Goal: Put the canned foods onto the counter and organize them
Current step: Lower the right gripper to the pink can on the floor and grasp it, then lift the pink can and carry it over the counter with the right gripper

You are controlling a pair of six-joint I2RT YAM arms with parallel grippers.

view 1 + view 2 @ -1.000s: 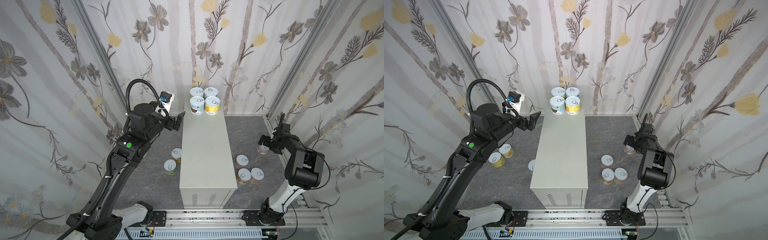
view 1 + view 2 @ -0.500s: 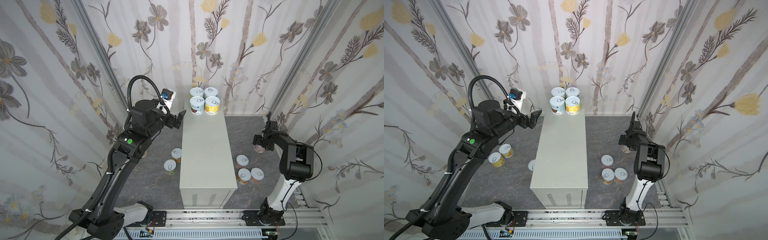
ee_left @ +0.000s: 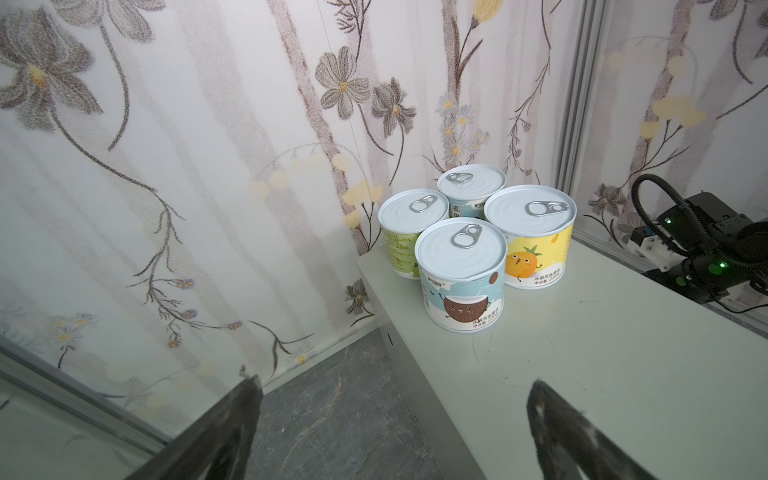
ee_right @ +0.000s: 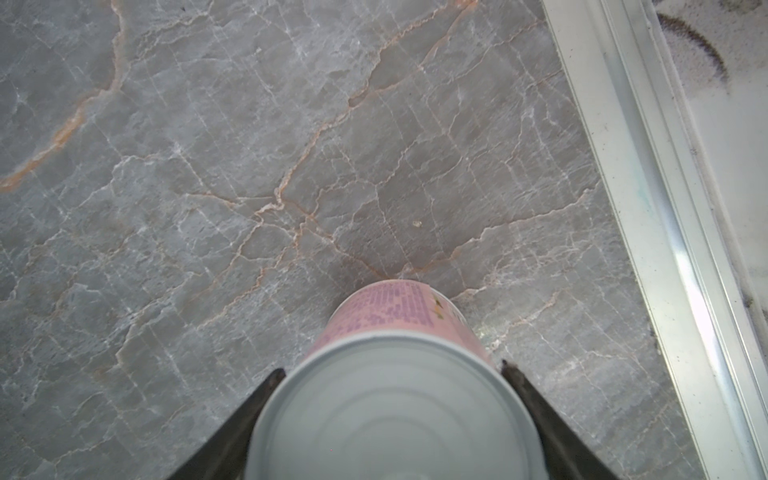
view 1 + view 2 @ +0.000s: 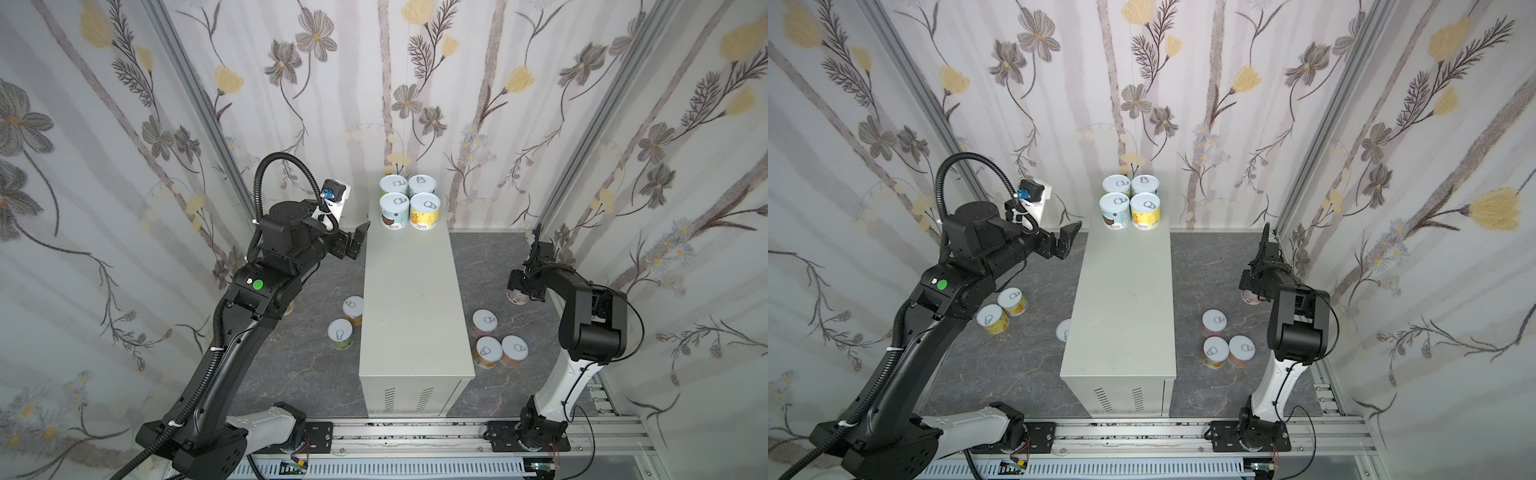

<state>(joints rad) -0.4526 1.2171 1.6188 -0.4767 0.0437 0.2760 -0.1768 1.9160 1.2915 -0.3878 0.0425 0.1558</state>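
My right gripper should set the pink can on the counter (image 5: 437, 264) in front of the yellow can.
The counter (image 5: 409, 299) is a long pale box in the middle of the floor. Several cans stand in a tight block at its far end, among them a coconut-label can (image 5: 394, 212) and a yellow can (image 3: 530, 249). My left gripper (image 5: 359, 243) hangs open and empty beside the counter's far left edge, seen also in the left wrist view (image 3: 392, 384). Down on the floor at the right, my right gripper (image 4: 391, 368) has both fingers against the sides of an upright pink can (image 4: 399, 316), which is mostly hidden under the wrist in both top views (image 5: 516, 296).
Three cans (image 5: 488, 351) stand on the dark marbled floor (image 5: 316, 374) right of the counter. Left of it stand two cans (image 5: 340, 334), with two more (image 5: 1012, 301) near my left arm. An aluminium wall rail (image 4: 648, 174) runs close beside the pink can.
My right gripper's jaws have closed in onto the pink can, and that arm has moved slightly left and down. The left arm has hardly moved.
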